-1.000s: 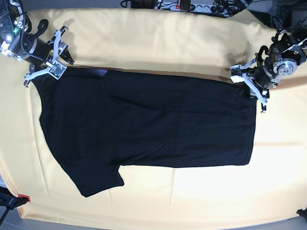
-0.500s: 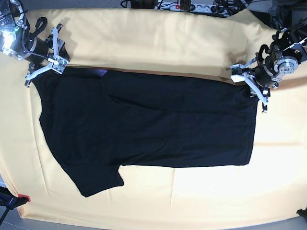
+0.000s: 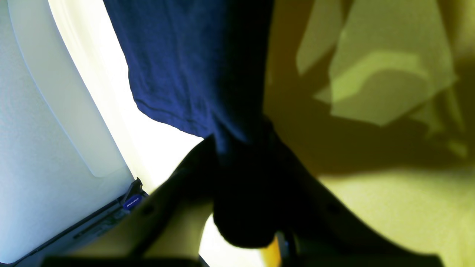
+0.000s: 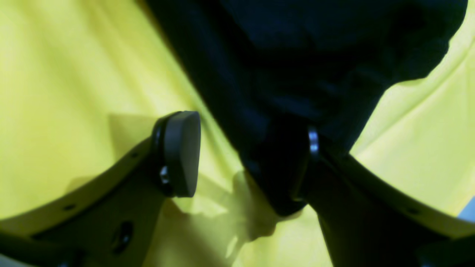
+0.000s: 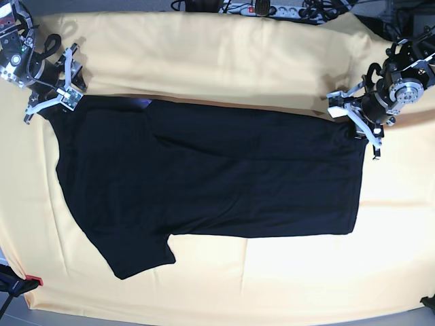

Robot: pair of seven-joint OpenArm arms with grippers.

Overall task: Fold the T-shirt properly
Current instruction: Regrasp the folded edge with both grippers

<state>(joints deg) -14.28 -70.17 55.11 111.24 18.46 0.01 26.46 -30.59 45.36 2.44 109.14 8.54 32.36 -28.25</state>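
Note:
A thick lump of the T-shirt bulges past my left gripper's fingers. Next, I open them and take a slimmer pinch of the T-shirt's corner [image 3: 242,153] before I move it.
The black T-shirt [image 5: 204,176] lies folded in half lengthwise on the pale yellow tablecloth [image 5: 224,61], plain side up, with one sleeve toward the front left. My left gripper [image 5: 353,122] is at the shirt's far right corner, shut on the cloth. In the left wrist view the dark fabric [image 3: 178,66] is bunched between the fingers of that gripper [image 3: 241,178]. My right gripper [image 5: 58,92] is at the shirt's far left corner and stands open. In the right wrist view its left pad [image 4: 182,152] is bare, and the T-shirt [image 4: 297,74] rests against the other finger of the gripper [image 4: 243,159].
A power strip and cables [image 5: 272,8] lie beyond the table's back edge. Something small and red [image 5: 34,280] sits at the front left corner. A pale grey panel [image 3: 44,129] fills the left side of the left wrist view, beside the tablecloth [image 3: 389,207].
My right gripper has moved down and to the left, onto the shirt's corner. The left gripper and the shirt have stayed in place.

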